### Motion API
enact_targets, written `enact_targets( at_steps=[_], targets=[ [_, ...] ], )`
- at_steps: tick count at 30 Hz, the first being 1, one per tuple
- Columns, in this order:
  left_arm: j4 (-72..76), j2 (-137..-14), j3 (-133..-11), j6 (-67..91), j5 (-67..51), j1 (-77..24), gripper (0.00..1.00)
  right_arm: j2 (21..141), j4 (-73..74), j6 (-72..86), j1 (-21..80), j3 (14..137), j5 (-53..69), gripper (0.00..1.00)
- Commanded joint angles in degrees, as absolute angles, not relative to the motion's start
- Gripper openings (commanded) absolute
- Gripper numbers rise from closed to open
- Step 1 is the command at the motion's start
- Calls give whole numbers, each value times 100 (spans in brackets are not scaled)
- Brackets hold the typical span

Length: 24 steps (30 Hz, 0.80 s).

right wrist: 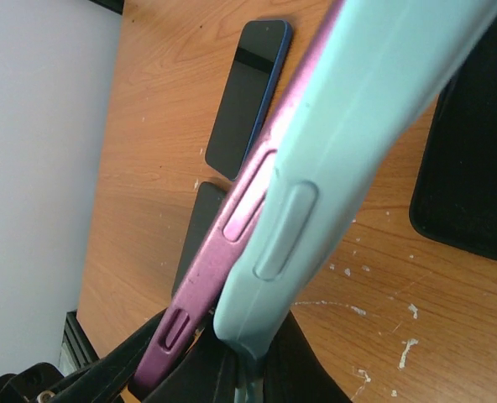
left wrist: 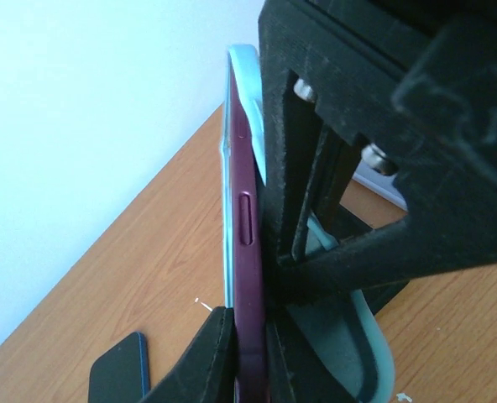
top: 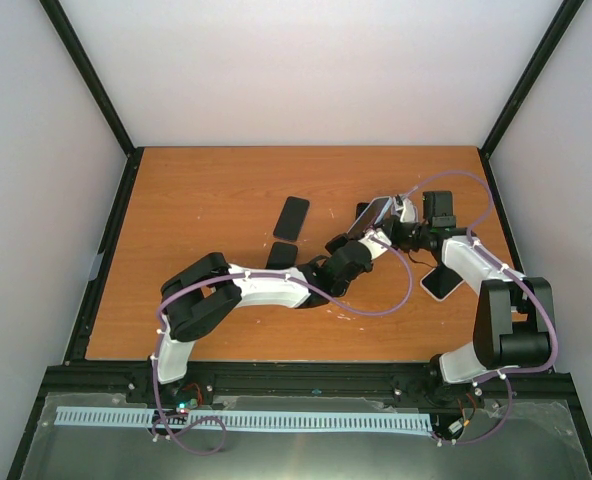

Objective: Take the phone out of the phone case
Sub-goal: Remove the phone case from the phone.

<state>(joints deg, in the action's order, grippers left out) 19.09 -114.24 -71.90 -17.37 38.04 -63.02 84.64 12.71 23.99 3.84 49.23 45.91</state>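
The robot's right hand will release the light blue case on the table (top: pixel 369 281) between the dark phones and the white phone. The case is now held above the table.
The phone (left wrist: pixel 247 252) is magenta with side buttons and is held edge-on above the table. Its light blue phone case (right wrist: pixel 341 143) has come away from it along one side. My left gripper (left wrist: pixel 248 357) is shut on the phone's (right wrist: pixel 223 260) lower edge. My right gripper (right wrist: pixel 248 378) is shut on the end of the case (left wrist: pixel 374 353). In the top view the two grippers meet right of the table's centre: left gripper (top: pixel 366 230), right gripper (top: pixel 396 213), with the phone (top: pixel 374 210) between them.
A dark phone with a blue edge (top: pixel 291 218) (right wrist: pixel 248 96) lies on the wooden table (top: pixel 206 200), with another dark one (top: pixel 281 255) (right wrist: pixel 198 235) just nearer. A black phone with a white edge (top: pixel 441 283) lies under the right arm. A flat black object (right wrist: pixel 471 168) lies to the right in the right wrist view.
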Motion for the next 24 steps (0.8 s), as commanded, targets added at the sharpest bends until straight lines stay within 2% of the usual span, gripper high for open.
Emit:
enact_targets(
  at_steps=[1, 6, 16, 24],
  targets=[
    [2079, -11399, -7313, -1903, 4510, -6131, 7, 8367, 1446, 2296, 384, 5016, 4887, 3],
    [1974, -11294, -7322, -1566, 4436, -6039, 0, 8342, 1467, 2268, 381, 5024, 4877, 3],
    [1134, -10483, -7129, 129, 3297, -5469, 0, 8397, 1519, 2145, 378, 5053, 4750, 3],
    [1047, -10116, -6948, 657, 2982, -5309, 0, 8431, 1547, 2103, 379, 5080, 4664, 3]
  ],
)
